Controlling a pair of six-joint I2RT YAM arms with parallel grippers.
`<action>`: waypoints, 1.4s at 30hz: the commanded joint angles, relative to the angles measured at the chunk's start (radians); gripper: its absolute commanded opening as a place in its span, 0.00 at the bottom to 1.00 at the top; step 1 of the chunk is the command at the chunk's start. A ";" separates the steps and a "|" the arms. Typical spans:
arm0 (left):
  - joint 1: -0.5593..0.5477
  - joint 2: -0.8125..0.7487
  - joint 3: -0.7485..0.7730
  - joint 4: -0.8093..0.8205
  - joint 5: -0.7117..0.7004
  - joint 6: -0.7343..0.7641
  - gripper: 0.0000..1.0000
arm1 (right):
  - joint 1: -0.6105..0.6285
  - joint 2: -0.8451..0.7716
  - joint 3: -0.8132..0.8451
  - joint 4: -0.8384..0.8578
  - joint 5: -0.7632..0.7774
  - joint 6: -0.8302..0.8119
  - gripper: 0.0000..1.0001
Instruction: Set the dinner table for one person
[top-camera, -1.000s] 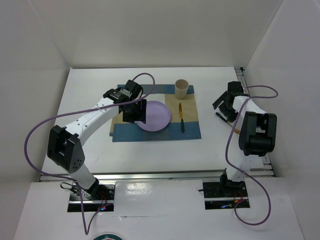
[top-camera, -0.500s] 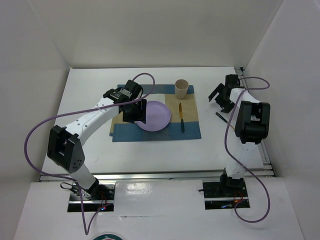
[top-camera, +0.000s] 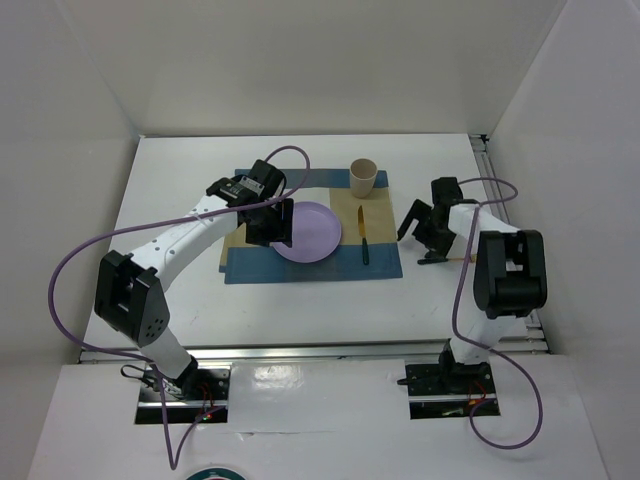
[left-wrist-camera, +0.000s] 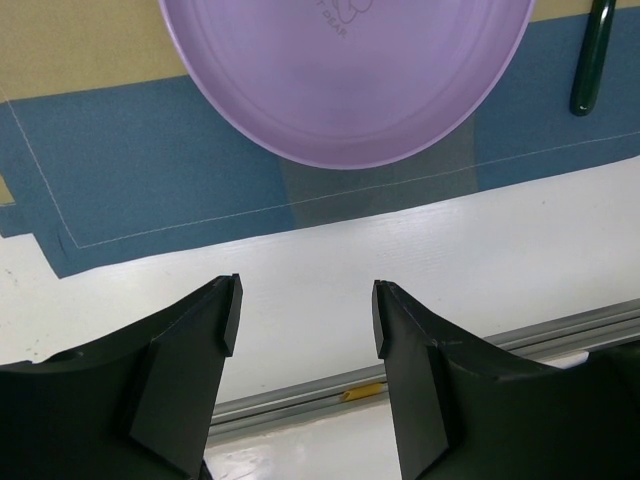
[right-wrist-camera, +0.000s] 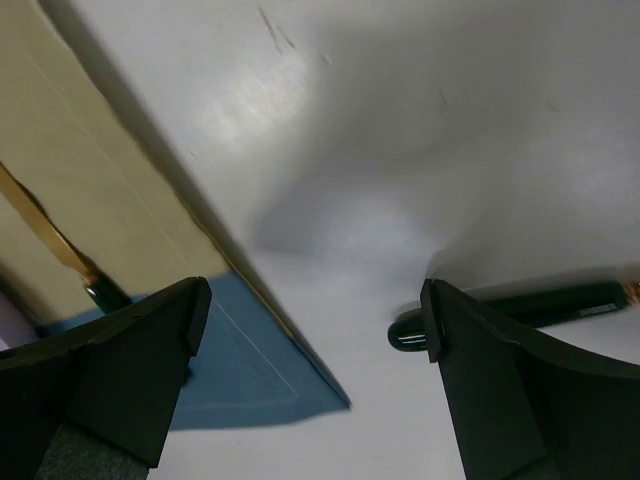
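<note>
Next, I move my right gripper to the dark green utensil handle on the table and close it near its end (top-camera: 425, 261) (right-wrist-camera: 428, 322) that faces the placemat.
The white dinner table (top-camera: 180, 180) holds a blue-and-tan placemat (top-camera: 250, 265). On the placemat lie a purple plate (top-camera: 315, 232) and a knife (top-camera: 363, 240) with a gold blade and a dark green handle; a tan cup (top-camera: 362, 177) stands at its far right corner. My left gripper (top-camera: 268, 226) is open and empty over the plate's left edge; its wrist view shows the plate (left-wrist-camera: 350, 70) ahead of the fingers. My right gripper (top-camera: 420, 236) is open and empty just right of the placemat's near right corner (right-wrist-camera: 260, 370). A dark green utensil handle (right-wrist-camera: 520, 310) lies on the table beside its right finger.
Metal rails run along the table's near edge (top-camera: 300, 347) and right edge (top-camera: 487, 165). White walls close in the back and both sides. The knife's handle (left-wrist-camera: 590, 55) shows at the upper right of the left wrist view.
My right gripper has swung from the table's right edge leftward and nearer, to beside the placemat's right edge. The left arm, plate, cup and knife have not moved.
</note>
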 joint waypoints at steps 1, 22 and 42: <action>0.003 -0.018 0.023 0.007 0.022 0.023 0.71 | -0.003 -0.101 -0.032 -0.108 0.048 -0.021 1.00; 0.003 -0.047 -0.024 0.027 0.022 0.023 0.70 | -0.093 -0.174 -0.154 -0.159 0.093 0.309 0.96; 0.003 -0.047 -0.034 0.027 0.013 0.023 0.70 | -0.026 -0.081 -0.105 -0.212 0.344 0.275 0.16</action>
